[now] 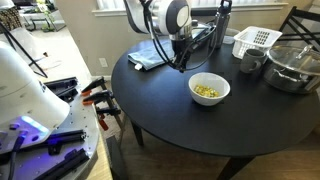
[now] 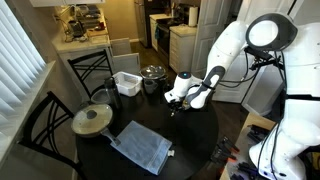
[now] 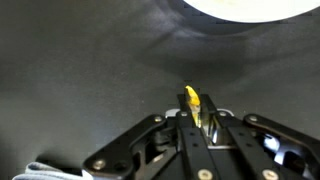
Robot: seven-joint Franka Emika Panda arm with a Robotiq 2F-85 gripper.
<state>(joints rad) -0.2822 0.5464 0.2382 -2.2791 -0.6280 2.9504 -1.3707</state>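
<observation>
I need to use my gripper to set the small yellow piece down among the other yellow pieces in the white bowl [image 1: 207,91].
My gripper [image 3: 194,100] is shut on a small yellow piece [image 3: 191,97], which sticks out from between the fingertips in the wrist view. In an exterior view the gripper [image 1: 181,63] hangs over the round black table [image 1: 170,105], just left of a white bowl [image 1: 209,89] that holds several more yellow pieces. The bowl's rim [image 3: 250,8] shows at the top of the wrist view. In the other exterior view the gripper [image 2: 176,106] is by the table's right side, and the bowl is hidden behind the arm.
A blue-grey cloth [image 1: 147,55] [image 2: 140,148] lies on the table. A white basket [image 1: 256,40] [image 2: 126,83], a metal pot [image 1: 292,66] [image 2: 152,72] and a lidded pan [image 2: 92,120] stand nearby. Black chairs [image 2: 45,125] ring the table. Clamps [image 1: 100,98] lie on a bench.
</observation>
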